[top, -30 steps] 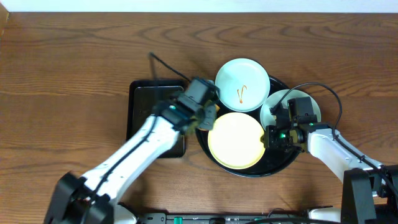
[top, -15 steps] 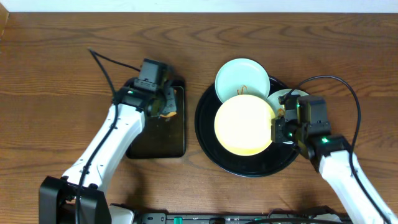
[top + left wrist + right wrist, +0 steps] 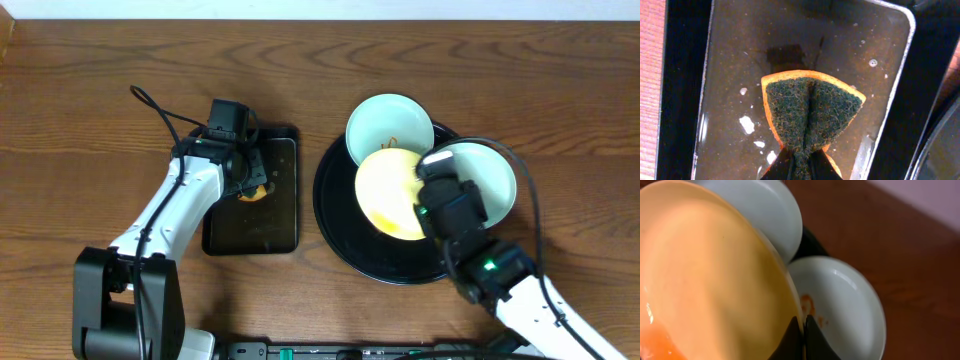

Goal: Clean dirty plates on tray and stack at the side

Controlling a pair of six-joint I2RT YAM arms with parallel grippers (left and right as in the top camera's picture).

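My right gripper is going to let go of the pale yellow plate on the bare tabletop [image 3: 560, 196] beside the nearer mint plate. The yellow plate is now tilted above the tray.
The round black tray [image 3: 345, 245] holds two mint-green plates. One mint plate [image 3: 385, 125] at the back carries an orange smear. The other mint plate [image 3: 490, 175] lies at the right, smeared near its middle [image 3: 840, 305]. My right gripper [image 3: 425, 185] is shut on the rim of the pale yellow plate [image 3: 385, 195] and holds it tilted above the tray; in the right wrist view the plate [image 3: 705, 280] fills the left side and the fingers [image 3: 802, 330] pinch its edge. My left gripper [image 3: 250, 180] is shut on an orange sponge with a dark green scouring face [image 3: 810, 112] over the rectangular tray.
A smaller rectangular black tray [image 3: 225, 235] lies left of the round tray, wet with white specks [image 3: 747, 125]. Bare wood-grain tabletop [image 3: 90, 120] stretches left and behind. A black cable [image 3: 150, 105] loops by the left arm.
My right gripper lifted and tilted the yellow plate, moving it right. My left gripper carried the sponge away from the round tray and now holds it over the rectangular tray.
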